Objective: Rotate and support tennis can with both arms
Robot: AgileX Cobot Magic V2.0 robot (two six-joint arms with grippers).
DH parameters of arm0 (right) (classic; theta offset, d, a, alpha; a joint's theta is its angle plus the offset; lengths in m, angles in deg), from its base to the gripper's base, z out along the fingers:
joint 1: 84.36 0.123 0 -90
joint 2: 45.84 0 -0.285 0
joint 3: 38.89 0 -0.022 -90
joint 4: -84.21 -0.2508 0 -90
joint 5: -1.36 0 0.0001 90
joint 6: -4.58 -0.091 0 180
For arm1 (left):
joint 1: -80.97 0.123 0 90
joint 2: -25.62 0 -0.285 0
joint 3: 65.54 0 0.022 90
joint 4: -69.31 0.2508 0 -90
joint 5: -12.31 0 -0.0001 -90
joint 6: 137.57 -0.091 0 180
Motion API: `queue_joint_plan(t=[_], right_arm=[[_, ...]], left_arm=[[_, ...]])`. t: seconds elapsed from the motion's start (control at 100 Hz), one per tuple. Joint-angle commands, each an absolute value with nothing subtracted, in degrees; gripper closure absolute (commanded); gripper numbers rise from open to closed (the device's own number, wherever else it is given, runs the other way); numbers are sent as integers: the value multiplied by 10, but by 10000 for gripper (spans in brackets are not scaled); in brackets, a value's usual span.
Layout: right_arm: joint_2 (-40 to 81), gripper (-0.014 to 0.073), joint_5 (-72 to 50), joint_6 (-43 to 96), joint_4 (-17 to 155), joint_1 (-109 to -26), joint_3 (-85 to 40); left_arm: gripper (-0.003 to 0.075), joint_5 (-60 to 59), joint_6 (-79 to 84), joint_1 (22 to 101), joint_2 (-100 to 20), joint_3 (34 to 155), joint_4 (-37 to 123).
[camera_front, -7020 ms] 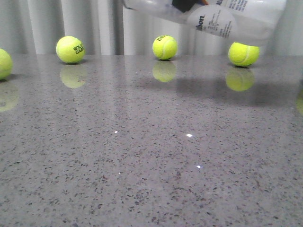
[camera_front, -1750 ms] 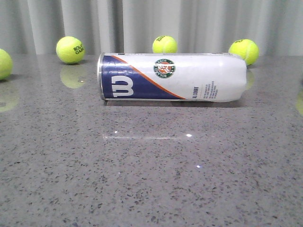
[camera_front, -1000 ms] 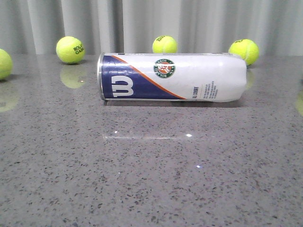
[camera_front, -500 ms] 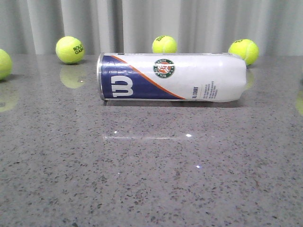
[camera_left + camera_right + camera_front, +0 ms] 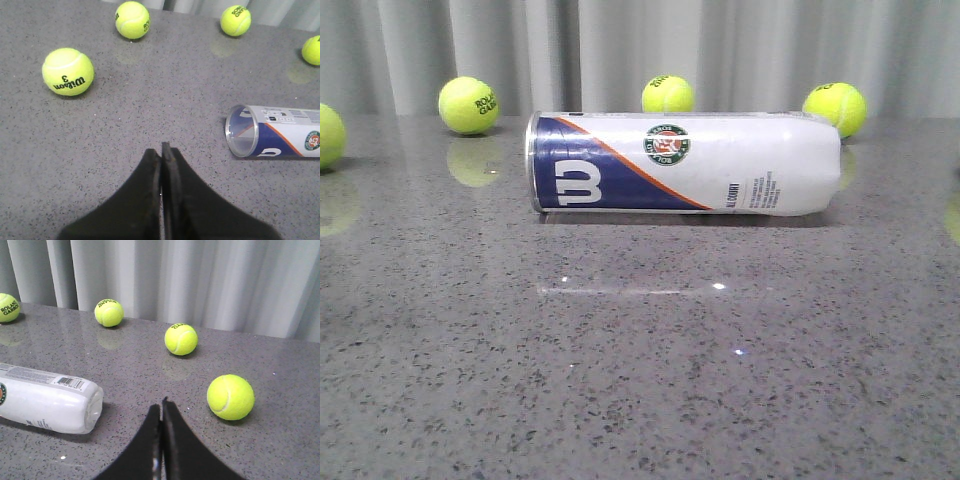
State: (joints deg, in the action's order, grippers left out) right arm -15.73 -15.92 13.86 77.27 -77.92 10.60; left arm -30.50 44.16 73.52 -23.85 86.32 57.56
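The tennis can has the top of its open end (image 5: pixel 556 116) (image 5: pixel 257 130) beside the navy panel, and my left gripper will go there next and close on it.
The tennis can (image 5: pixel 683 162) lies on its side on the grey table, metal-rimmed open end to the left, white closed end to the right. Its label shows the navy panel with the white W, the orange stripe and the round green emblem. My left gripper (image 5: pixel 161 150) is shut and empty, hanging above bare table off the can's open end (image 5: pixel 272 132). My right gripper (image 5: pixel 161 407) is shut and empty, off the can's white closed end (image 5: pixel 47 401). Neither gripper shows in the front view.
Yellow-green tennis balls lie along the back of the speckled table (image 5: pixel 640 380): one at far left (image 5: pixel 328 135), then (image 5: pixel 468 104), (image 5: pixel 668 94), (image 5: pixel 835 108). One ball (image 5: pixel 230 396) lies close to my right gripper. A grey curtain closes the back.
Seven seconds ago the can was held tilted in the air at the top of the view. It has lain still on the table for the last two seconds.
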Motion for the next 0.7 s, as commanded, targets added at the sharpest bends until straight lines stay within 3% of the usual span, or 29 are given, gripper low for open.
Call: queue_joint_plan(t=[0.0, 0.17, 0.24, 0.33, 0.5, 0.57, 0.69], right_arm=[[-154, 664, -109, 138, 769, -782, 91], [-154, 664, -109, 138, 769, -782, 91], [-154, 664, -109, 138, 769, -782, 91], [-154, 664, -109, 138, 769, -782, 91], [-154, 664, -109, 138, 769, -782, 91], [-154, 664, -109, 138, 769, -782, 91], [-154, 664, -109, 138, 769, -782, 91]], left_arm=[[741, -276, 440, 735, -274, 891, 567], [734, -273, 433, 735, -314, 891, 566], [685, -273, 424, 735, -323, 891, 565], [540, -275, 416, 735, -331, 891, 563], [129, -274, 416, 735, -333, 890, 557], [59, -272, 416, 735, -333, 890, 530], [60, -272, 382, 735, -343, 890, 452]])
